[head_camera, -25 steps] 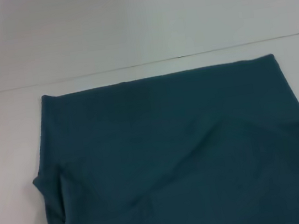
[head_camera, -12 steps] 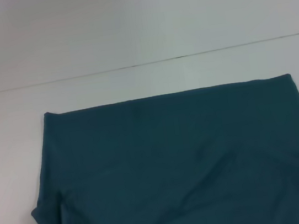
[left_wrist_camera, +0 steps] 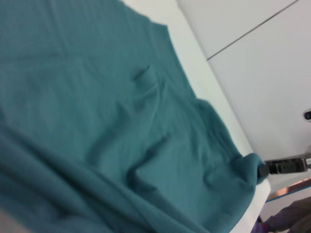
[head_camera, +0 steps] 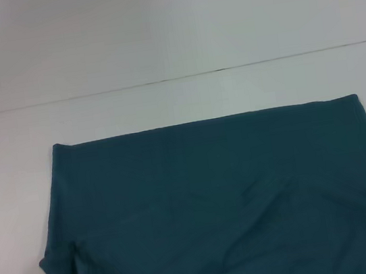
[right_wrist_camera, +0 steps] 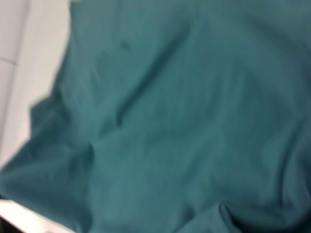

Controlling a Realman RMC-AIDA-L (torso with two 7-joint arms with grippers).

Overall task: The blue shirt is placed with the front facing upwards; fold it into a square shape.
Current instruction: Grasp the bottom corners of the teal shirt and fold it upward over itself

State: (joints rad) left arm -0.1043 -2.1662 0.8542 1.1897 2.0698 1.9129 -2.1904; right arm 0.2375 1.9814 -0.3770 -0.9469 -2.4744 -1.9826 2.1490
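Next, my right gripper releases the blue shirt's near edge once it is over the shirt's far corner on my right gripper's side (head_camera: 365,81). The shirt now lies spread on the white table.
The blue shirt (head_camera: 220,207) lies spread on the white table (head_camera: 178,100), plain teal side up with no lettering showing. Its straight far edge runs across the middle of the head view and its near part runs off the bottom. A sleeve bulges at the left (head_camera: 58,270), and soft creases cross the cloth. Both wrist views look down on rumpled teal cloth, the left wrist view's shirt (left_wrist_camera: 107,126) and the right wrist view's shirt (right_wrist_camera: 184,126). No gripper shows in the head view. In the left wrist view a dark gripper part (left_wrist_camera: 284,166), seemingly the right arm's, sits at the shirt's far corner.
A thin dark seam (head_camera: 175,79) crosses the table beyond the shirt. Bare white table lies to the shirt's left (head_camera: 8,202). The table's edge (left_wrist_camera: 272,191) shows in the left wrist view just past the shirt's corner.
The shirt's far edge has slid toward me, lower in the head view, mostly in the first half second. The dark arm part at the bottom left has left the head view.
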